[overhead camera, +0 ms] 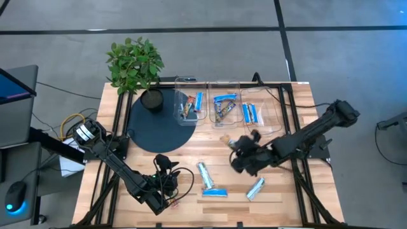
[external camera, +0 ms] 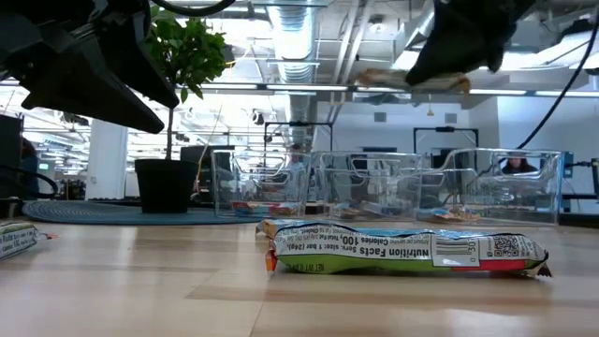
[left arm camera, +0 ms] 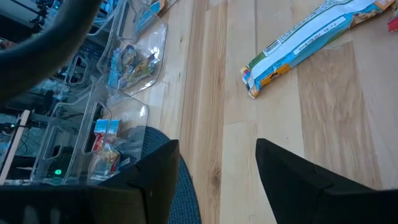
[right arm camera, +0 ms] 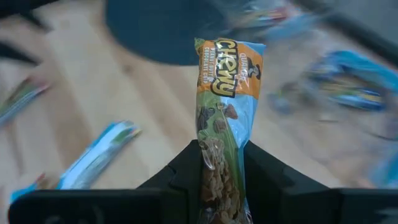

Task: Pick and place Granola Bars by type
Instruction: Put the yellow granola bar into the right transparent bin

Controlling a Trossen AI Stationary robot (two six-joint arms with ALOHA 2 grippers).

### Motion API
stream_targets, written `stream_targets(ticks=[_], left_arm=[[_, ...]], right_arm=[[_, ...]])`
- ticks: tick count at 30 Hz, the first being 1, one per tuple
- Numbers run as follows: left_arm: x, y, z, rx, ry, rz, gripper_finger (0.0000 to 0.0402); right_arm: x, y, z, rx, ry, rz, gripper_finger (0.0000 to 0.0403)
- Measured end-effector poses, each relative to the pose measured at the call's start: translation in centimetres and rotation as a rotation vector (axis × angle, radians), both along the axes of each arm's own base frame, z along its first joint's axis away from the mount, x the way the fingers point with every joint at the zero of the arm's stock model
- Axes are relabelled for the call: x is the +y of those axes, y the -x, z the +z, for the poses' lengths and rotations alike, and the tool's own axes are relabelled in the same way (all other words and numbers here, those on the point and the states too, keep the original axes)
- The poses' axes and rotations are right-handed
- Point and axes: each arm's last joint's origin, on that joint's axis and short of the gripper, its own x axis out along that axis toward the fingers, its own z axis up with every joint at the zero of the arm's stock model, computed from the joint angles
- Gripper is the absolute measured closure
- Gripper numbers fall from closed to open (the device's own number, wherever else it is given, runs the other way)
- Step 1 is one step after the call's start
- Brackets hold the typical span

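Observation:
Next, my right gripper lets go of the brown-orange granola bar beside the blue bars in the clear tub (overhead camera: 261,114) that is nearest my right arm.
My right gripper (right arm camera: 219,180) hangs above the table's middle right, shut on a brown-orange and blue granola bar (right arm camera: 227,87). The same bar shows high up in the low view (external camera: 412,79). Four more bars lie flat on the wood near the front: a silvery one (overhead camera: 203,173), a blue one (overhead camera: 215,192), a blue-silver one (overhead camera: 255,187) and one by my left gripper. My left gripper (left arm camera: 217,180) waits near the front left (overhead camera: 164,166), open, with nothing between its fingers. My right gripper pinches the bar's near end (right arm camera: 217,163) between its two fingers (right arm camera: 183,171). The fingers lie along the bar, slanting down toward the table's left. The rest of the bar sticks out past the fingertips, lifted clear of the table.
Three clear tubs (overhead camera: 191,107) (overhead camera: 224,107) (overhead camera: 255,113) stand in a row at the far side, each with bars inside. A dark round mat (overhead camera: 149,130) and a potted plant (overhead camera: 137,63) sit at the far left. Wood with bars on it lies between the arms.

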Motion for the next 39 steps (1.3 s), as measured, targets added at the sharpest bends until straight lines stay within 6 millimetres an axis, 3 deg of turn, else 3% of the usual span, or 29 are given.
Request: stream_targets(ticks=[7,16,32,39], left_arm=[[0.0,0.0,0.0,-0.002,0.002,0.0,0.0193],[0.0,0.0,0.0,-0.004,0.005,0.002,0.0193],[-0.1,-0.1,0.0,-0.01,0.02,-0.001,0.0193],[-0.2,-0.2,0.0,-0.002,0.031,-0.006,0.0193]], right_arm=[[-3.3,3.6,1.9,0.034,0.009,-0.229,0.0317],[-7.7,6.2,2.0,0.167,0.045,-0.579,0.0317],[-13.7,4.5,0.4,0.321,0.032,-0.802,0.0314],[-15.2,3.5,-1.4,0.433,0.045,-0.841,0.027]])
